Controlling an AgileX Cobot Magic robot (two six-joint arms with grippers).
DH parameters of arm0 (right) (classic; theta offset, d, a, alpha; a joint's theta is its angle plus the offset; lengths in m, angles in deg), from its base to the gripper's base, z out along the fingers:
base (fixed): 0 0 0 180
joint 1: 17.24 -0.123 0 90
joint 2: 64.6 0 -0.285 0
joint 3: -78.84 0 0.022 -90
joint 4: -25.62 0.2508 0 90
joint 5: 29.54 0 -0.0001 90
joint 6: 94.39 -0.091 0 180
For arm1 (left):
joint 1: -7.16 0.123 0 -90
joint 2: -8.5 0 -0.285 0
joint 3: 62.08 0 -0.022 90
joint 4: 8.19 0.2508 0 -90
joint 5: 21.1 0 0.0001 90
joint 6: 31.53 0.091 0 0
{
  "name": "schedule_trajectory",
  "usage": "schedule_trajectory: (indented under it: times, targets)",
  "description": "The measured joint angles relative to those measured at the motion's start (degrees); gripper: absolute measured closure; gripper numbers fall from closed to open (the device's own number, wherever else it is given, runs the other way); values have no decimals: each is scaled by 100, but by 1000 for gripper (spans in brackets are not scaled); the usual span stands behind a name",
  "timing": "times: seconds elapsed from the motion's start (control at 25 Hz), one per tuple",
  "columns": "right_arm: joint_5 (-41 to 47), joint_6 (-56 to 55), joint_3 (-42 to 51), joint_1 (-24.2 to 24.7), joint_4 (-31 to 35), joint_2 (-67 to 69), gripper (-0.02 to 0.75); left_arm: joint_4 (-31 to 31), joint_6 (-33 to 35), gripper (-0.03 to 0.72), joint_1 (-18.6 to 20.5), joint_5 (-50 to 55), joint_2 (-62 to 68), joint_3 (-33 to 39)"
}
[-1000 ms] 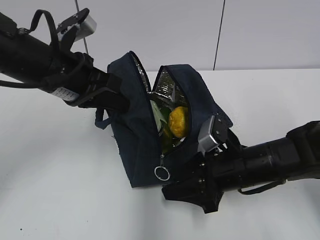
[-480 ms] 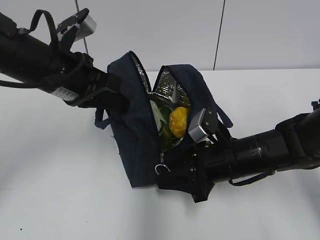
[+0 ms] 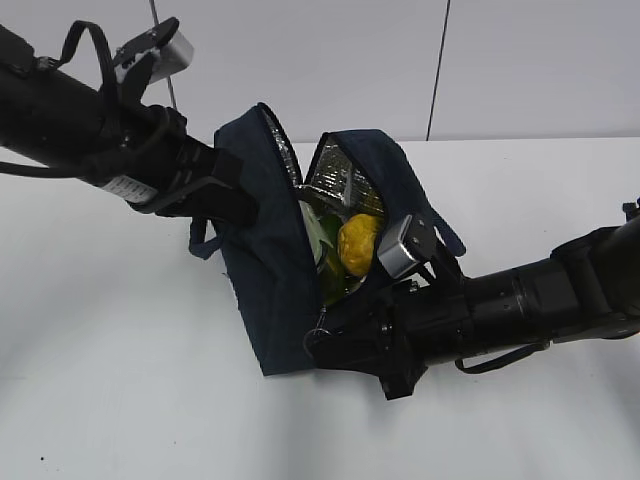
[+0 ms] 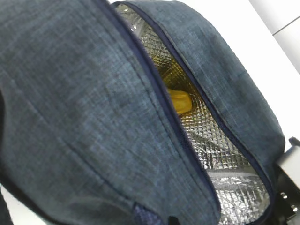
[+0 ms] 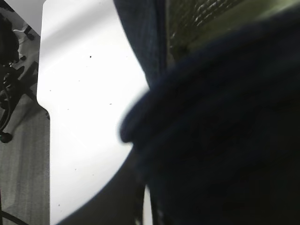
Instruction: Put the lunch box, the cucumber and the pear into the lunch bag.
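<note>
The lunch bag's opening gapes while my left gripper holds the bag's side high, so I will take that side lower (image 3: 265,262) before my right gripper pulls the zipper closed.
The navy lunch bag (image 3: 275,300) stands in the middle of the table with its zipper open and its silver foil lining (image 4: 220,140) showing. The yellow-orange pear (image 3: 357,243) lies inside it and also shows in the left wrist view (image 4: 180,101). Dark green beside the pear is the cucumber (image 3: 331,268). A pale green edge there looks like the lunch box lid (image 3: 317,232). My left gripper (image 3: 248,205) holds up the bag's left side, its fingers hidden by fabric. My right gripper (image 3: 318,342) is at the silver ring pull (image 3: 319,335). Its jaws are hidden in dark blur.
The white table (image 3: 110,380) spreads out around the bag. A bag loop handle (image 3: 203,243) hangs under my left arm and another handle (image 3: 448,232) lies by my right arm. The table's left edge (image 5: 44,93) shows in the right wrist view.
My right gripper has moved left and slightly up, from beside the bag's lower right to the ring pull, which it now partly covers. The left arm and the bag have stayed still.
</note>
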Motion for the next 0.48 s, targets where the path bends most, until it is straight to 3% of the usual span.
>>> schedule_trajectory:
  times: [0.32, 0.48]
  targets:
    - [34, -759, 0, 0, -365, -38, 732, 34, 0, 664, 0, 19, 80, 0]
    - [59, -1025, 0, 0, -547, -383, 732, 71, 0, 546, 0, 19, 80, 0]
